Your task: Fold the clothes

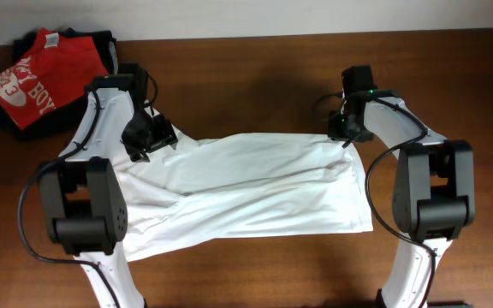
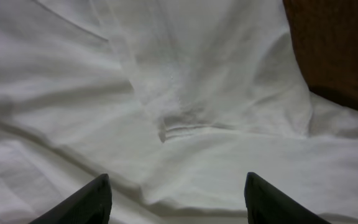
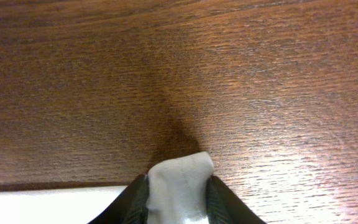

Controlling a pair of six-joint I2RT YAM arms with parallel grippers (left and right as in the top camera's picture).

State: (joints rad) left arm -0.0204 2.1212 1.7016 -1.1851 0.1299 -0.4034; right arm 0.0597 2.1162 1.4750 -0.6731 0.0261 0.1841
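The stitched flap corner of the white T-shirt lies loose beyond my open left gripper's fingers, so I need to pinch that corner (image 2: 166,129) before both grippers fold the T-shirt.
The white T-shirt (image 1: 255,188) lies spread and creased across the middle of the brown table, folded lengthwise; its print is hidden. My left gripper (image 1: 151,137) is at the shirt's far left corner, open, its fingers (image 2: 176,199) apart just above wrinkled white cloth (image 2: 185,93). My right gripper (image 1: 343,133) is at the shirt's far right corner, shut on a pinch of white fabric (image 3: 179,183) that sticks up between its fingers (image 3: 178,199) over the bare wood.
A red T-shirt with white lettering (image 1: 32,81) lies on dark folded garments (image 1: 101,47) at the far left corner. Bare wooden table (image 1: 246,77) runs behind and in front of the shirt.
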